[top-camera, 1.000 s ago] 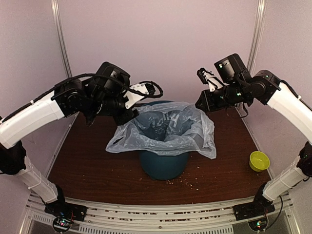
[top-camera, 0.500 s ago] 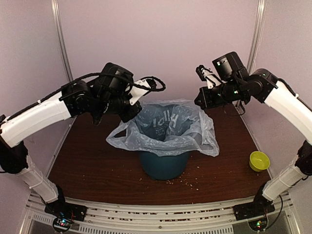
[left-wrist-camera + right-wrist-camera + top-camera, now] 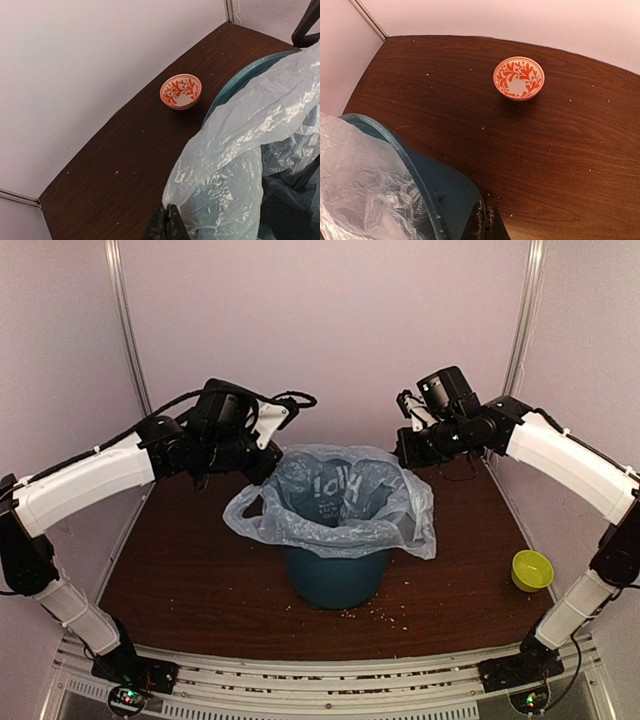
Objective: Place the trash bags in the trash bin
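The trash bag's edge sags inside the trash bin's exposed rim; my empty right gripper will open, grab the trash bag's edge (image 3: 387,150) and pull it over the trash bin's rim.
The teal-blue trash bin (image 3: 335,578) stands mid-table, with the translucent grey-blue trash bag (image 3: 335,502) draped inside it and over its rim. My left gripper (image 3: 264,474) is at the bag's back-left edge. In the left wrist view its jaws (image 3: 169,221) are shut, and the bag's (image 3: 240,130) lower corner runs into the tips. My right gripper (image 3: 404,455) hangs by the bin's back-right side. Its jaws (image 3: 485,223) are shut with nothing between them, just outside the bin's wall (image 3: 451,191) and apart from the bag (image 3: 355,185).
A small red-patterned bowl (image 3: 181,91) (image 3: 519,78) sits on the table behind the bin. A lime-green bowl (image 3: 531,569) is at the right edge. Crumbs dot the brown tabletop (image 3: 200,580). Walls close in on the back and sides.
My left gripper has shut at the bag's edge, and the bag's left flap has risen a little. The right arm has swung left and a little down, its jaws closing fully.
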Robot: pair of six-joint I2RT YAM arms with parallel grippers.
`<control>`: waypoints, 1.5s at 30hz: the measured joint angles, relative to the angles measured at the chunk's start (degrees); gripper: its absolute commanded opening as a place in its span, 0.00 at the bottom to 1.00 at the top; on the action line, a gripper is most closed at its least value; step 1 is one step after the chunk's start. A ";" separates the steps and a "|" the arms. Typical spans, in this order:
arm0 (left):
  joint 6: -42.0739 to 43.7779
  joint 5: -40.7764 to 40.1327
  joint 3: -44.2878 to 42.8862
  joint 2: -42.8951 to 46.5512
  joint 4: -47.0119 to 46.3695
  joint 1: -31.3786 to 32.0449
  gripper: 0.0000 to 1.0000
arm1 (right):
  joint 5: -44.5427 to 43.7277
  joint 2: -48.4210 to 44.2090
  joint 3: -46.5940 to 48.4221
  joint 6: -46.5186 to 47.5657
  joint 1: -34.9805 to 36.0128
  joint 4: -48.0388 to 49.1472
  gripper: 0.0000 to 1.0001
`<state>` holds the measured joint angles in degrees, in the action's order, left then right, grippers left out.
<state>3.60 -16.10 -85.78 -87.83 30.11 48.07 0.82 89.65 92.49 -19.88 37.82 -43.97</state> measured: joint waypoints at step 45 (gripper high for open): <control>-4.39 0.42 -9.16 -7.82 1.31 -1.20 0.00 | -1.77 2.86 12.55 1.68 2.73 -15.45 0.06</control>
<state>-0.80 -15.68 -94.94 -95.66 31.42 46.87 -0.95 92.51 105.03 -18.20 40.56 -59.42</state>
